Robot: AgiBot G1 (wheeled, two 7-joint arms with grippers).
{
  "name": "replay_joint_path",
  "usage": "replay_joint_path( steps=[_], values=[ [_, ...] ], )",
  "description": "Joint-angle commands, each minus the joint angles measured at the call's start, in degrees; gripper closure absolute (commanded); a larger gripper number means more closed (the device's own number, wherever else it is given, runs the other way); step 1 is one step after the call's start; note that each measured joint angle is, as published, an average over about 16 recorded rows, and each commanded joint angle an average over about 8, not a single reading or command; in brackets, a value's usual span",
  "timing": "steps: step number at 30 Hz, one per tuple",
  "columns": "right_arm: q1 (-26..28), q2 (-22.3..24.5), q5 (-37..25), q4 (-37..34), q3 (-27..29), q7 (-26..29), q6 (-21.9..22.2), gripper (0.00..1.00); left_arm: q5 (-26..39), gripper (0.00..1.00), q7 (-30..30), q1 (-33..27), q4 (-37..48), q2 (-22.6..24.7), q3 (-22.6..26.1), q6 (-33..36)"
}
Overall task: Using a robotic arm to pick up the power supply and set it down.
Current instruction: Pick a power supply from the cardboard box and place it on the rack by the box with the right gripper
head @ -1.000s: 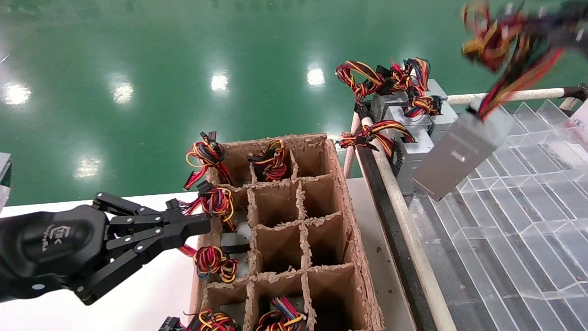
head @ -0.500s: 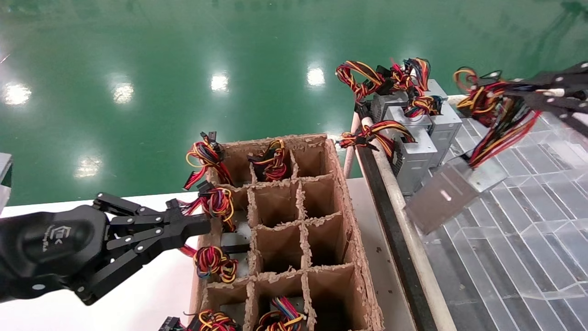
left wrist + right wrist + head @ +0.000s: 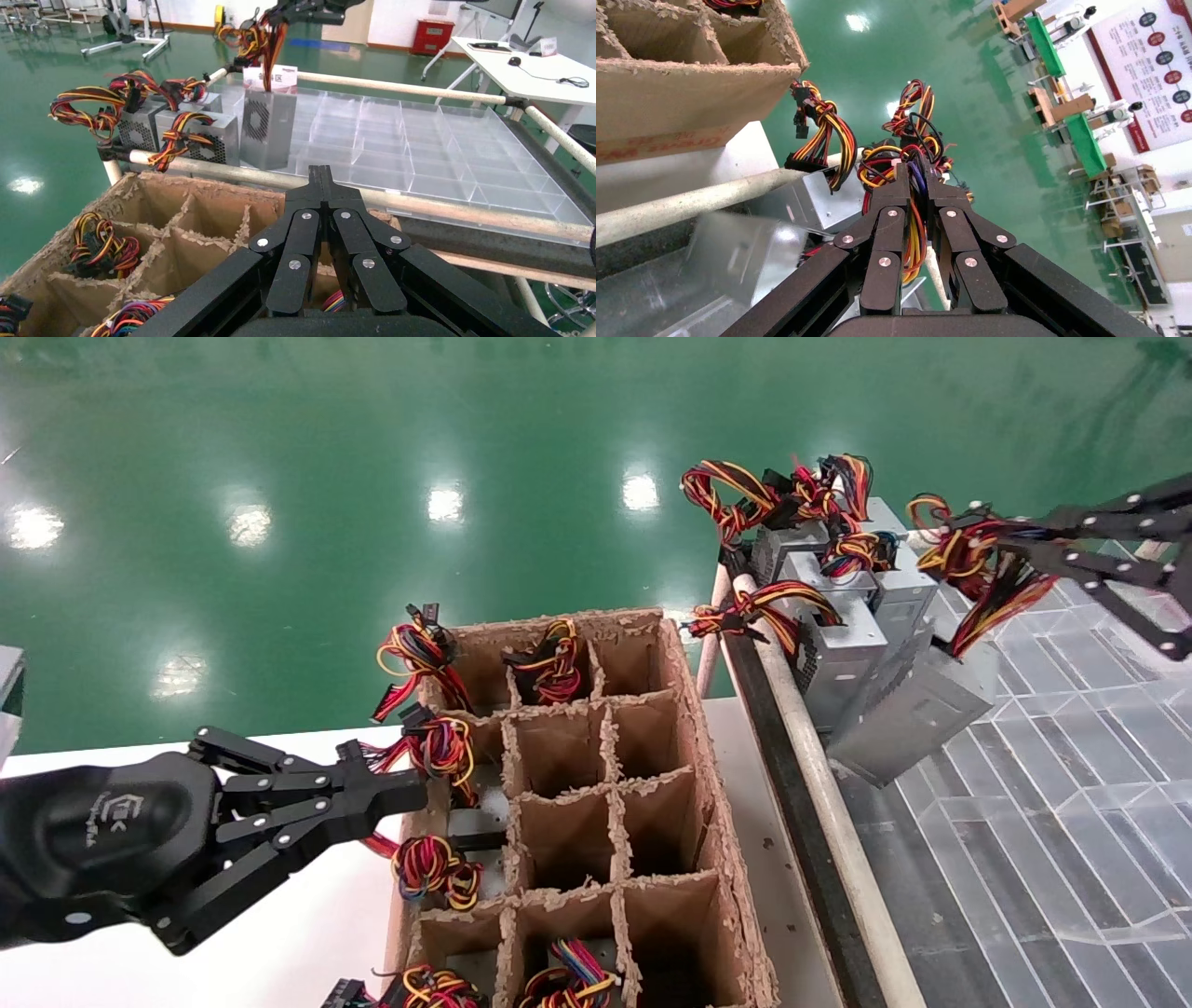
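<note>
I need to use my right gripper to set the power supply down in the clear tray (image 3: pixel 863 775) that lies between the pale pipe rail and the clear compartments.
My right gripper (image 3: pixel 1001 537) reaches in from the upper right and is shut on the wire bundle (image 3: pixel 973 565) of the power supply (image 3: pixel 917 714). That silver-grey box hangs tilted from its wires, low over the clear tray and against the row of like grey boxes. In the right wrist view the fingers (image 3: pixel 891 210) pinch orange, yellow, red and purple wires, with the box (image 3: pixel 747 246) below. The left wrist view shows the power supply (image 3: pixel 267 130) upright beside two other units. My left gripper (image 3: pixel 410 794) is shut on nothing at the cardboard box's left edge.
A cardboard divider box (image 3: pixel 694 738) holds wire bundles in several cells. Other grey power supplies (image 3: pixel 843 649) stand at the tray's far corner. A pale pipe rail (image 3: pixel 819 775) separates the box from the clear compartment tray (image 3: pixel 1052 784). Green floor lies beyond.
My right gripper came down and toward the row of grey boxes, carrying the power supply from high at the right to beside them. The left arm has not moved.
</note>
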Motion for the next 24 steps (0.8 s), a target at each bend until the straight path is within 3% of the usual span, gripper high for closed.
replay_joint_path(
  steps=[1, 24],
  values=[
    [-0.67, -0.53, -0.39, 0.00, -0.19, 0.02, 0.85, 1.00, 0.00, 1.00, 0.00, 0.00, 0.00, 0.00, 0.00, 0.00],
    [-2.05, -7.38, -1.41, -0.10, -3.19, 1.62, 2.94, 1.00, 0.00, 1.00, 0.00, 0.00, 0.00, 0.00, 0.00, 0.00]
  ],
)
